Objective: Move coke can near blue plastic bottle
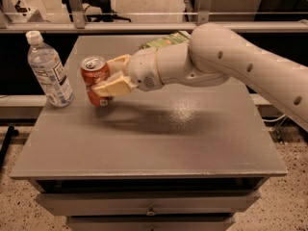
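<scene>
Next, my gripper sets the coke can down so that it stands upright on the grey table [87, 97], close against the blue plastic bottle.
The coke can [94, 77], red-orange with a silver top and pull tab, is upright at the left part of the grey table [154, 143]. My gripper [109, 77] is shut on the can, one cream finger behind it and one in front. The can's base is at or just above the table surface. The plastic bottle [48, 71], clear with a white cap and a white-and-blue label, stands upright at the table's left edge, a short gap left of the can. My white arm reaches in from the right.
A green snack bag [163, 40] lies at the back of the table, partly hidden behind my arm. Drawers run under the table's front edge. A railing and chairs stand behind the table.
</scene>
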Robot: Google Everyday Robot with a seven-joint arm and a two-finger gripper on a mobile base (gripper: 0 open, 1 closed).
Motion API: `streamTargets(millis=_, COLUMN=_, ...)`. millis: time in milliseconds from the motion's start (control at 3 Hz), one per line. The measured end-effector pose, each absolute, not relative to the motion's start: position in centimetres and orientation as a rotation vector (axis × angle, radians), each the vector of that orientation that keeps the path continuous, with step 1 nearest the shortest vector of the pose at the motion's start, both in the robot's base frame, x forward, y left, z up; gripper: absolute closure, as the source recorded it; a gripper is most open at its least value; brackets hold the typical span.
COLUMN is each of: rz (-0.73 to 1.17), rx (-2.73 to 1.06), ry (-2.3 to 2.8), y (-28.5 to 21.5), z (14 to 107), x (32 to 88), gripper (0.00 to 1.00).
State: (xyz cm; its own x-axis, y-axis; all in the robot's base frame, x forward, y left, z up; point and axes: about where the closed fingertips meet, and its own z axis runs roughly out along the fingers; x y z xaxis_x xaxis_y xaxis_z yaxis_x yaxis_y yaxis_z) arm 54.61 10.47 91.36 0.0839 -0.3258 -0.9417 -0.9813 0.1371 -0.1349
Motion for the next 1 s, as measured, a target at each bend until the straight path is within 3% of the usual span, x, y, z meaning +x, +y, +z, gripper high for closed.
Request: streamTargets(millis=1000, rz=0.875, rx=-1.335, ry=1.439, y=14.0, z=88.9, x=59.5, gripper=1.00)
